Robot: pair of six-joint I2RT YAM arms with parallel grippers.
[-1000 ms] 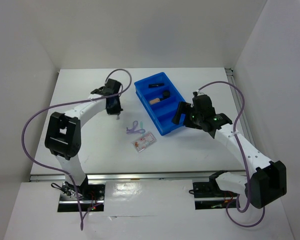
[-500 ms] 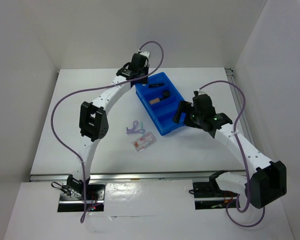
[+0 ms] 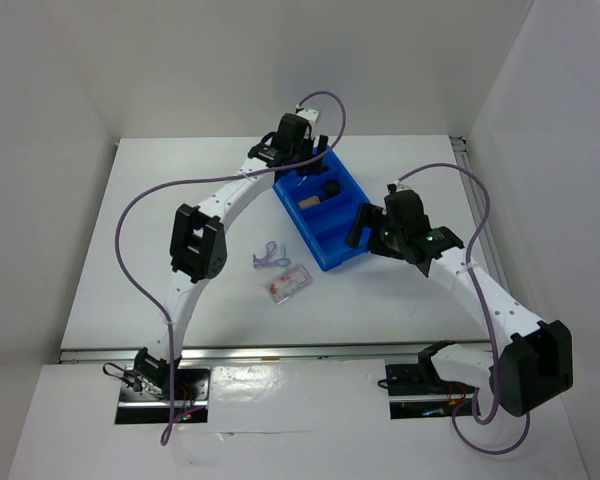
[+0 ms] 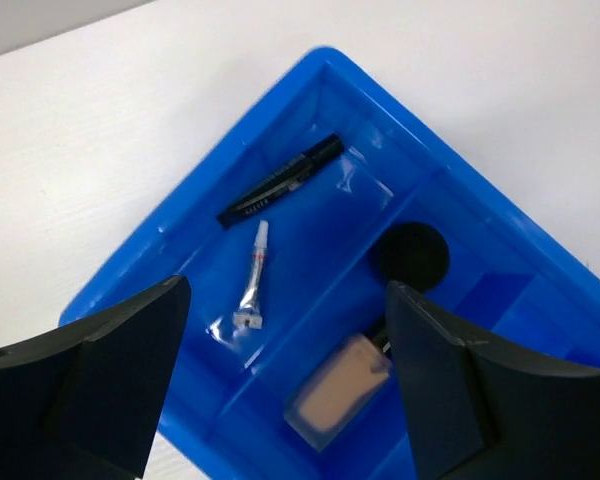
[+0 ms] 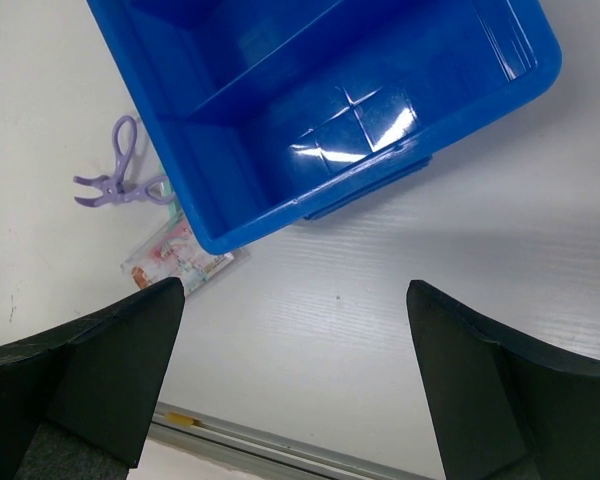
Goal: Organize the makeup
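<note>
The robot's right gripper needs to next go to the short curved end [image 3: 257,262] [image 5: 96,196] of the lilac looped tool, away from its loops, and close there.
My left gripper [image 3: 305,160] hangs open over the far end of the blue tray [image 3: 335,262], with nothing between its fingers. Below the left gripper [image 4: 285,290], the far compartment holds the slim black tube [image 4: 280,182] and the small silver-white tube [image 4: 252,290] with a pointed cap. One compartment over lie the round black puff [image 4: 412,252] and the beige bottle [image 4: 338,390]. The lilac looped tool [image 3: 270,254] and the pink-red packet [image 3: 287,284] lie on the table by the tray's near left corner. My right gripper [image 3: 365,232] stands open beside the tray's near end.
In the right wrist view the right gripper [image 5: 295,290] is over bare table, with the tray's near corner [image 5: 310,205], the lilac tool [image 5: 120,175] and the packet [image 5: 180,262] ahead. The tray's near compartments hold nothing. White walls enclose the table.
My left arm swung from the table left of the tray to above its far end and the gripper went from shut to open. The right arm has not moved.
</note>
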